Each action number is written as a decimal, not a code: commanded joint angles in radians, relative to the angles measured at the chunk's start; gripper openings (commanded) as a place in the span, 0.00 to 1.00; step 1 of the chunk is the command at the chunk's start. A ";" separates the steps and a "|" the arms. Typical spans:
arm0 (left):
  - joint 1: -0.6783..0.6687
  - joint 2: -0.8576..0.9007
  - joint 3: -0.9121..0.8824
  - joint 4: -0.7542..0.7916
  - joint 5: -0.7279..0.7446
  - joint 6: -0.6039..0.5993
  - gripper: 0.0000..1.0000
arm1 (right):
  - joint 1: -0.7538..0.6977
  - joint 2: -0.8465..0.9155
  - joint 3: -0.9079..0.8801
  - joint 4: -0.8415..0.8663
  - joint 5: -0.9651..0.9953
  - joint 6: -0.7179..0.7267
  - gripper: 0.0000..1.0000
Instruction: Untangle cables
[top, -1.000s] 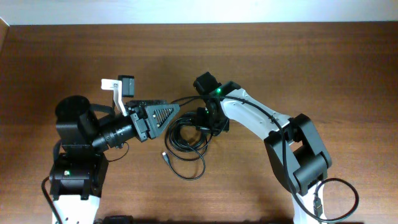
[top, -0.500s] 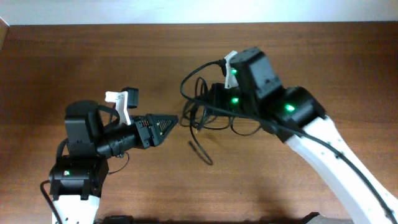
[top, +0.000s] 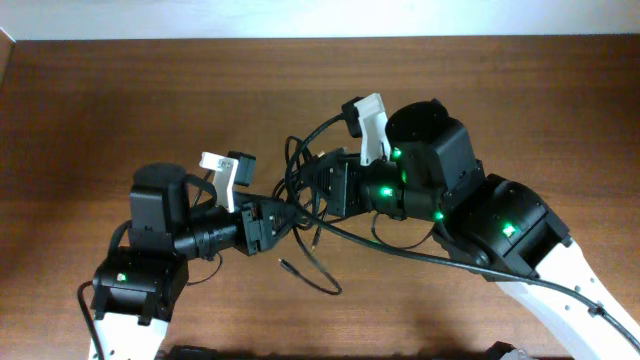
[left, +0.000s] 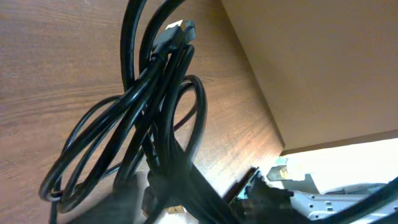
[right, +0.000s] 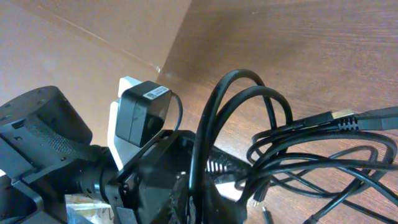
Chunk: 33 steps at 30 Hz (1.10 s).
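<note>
I need to open my left gripper, as the looped bundle crowds it beside the arching cable, then take the arching cable alone (right: 240, 74) and pull it clear.
The cables (top: 300, 273) are thin black cords in a tangled bundle, lifted off the wooden table (top: 120, 100) between my two grippers. One plug end (top: 285, 267) hangs low over the table. My right gripper (top: 325, 190) is raised and shut on the cables. My left gripper (top: 283, 216) meets the bundle from the left and is part open. In the left wrist view the looped cables (left: 155, 93) and a plug (left: 180, 30) fill the frame. In the right wrist view the cables (right: 280, 143) arch past my left gripper (right: 161, 180), with a gold-tipped plug (right: 342, 116).
The right arm (top: 500, 230) is high and close to the overhead camera, hiding the table's right middle. A pale wall edge (top: 320, 20) runs along the back of the table.
Both grippers have come closer together. The right arm has lifted the bundle up off the table. The left gripper has moved right into the cables, and the loose end now dangles lower left.
</note>
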 joint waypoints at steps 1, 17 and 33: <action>-0.003 -0.003 0.002 -0.002 -0.011 0.005 0.05 | 0.010 -0.008 0.018 0.019 0.009 -0.006 0.04; -0.003 0.112 0.002 -0.051 -0.011 0.040 0.58 | 0.009 -0.008 0.018 0.193 0.002 0.050 0.05; -0.003 0.134 0.002 -0.050 0.152 0.222 0.62 | -0.090 -0.008 0.018 0.055 0.238 0.067 0.04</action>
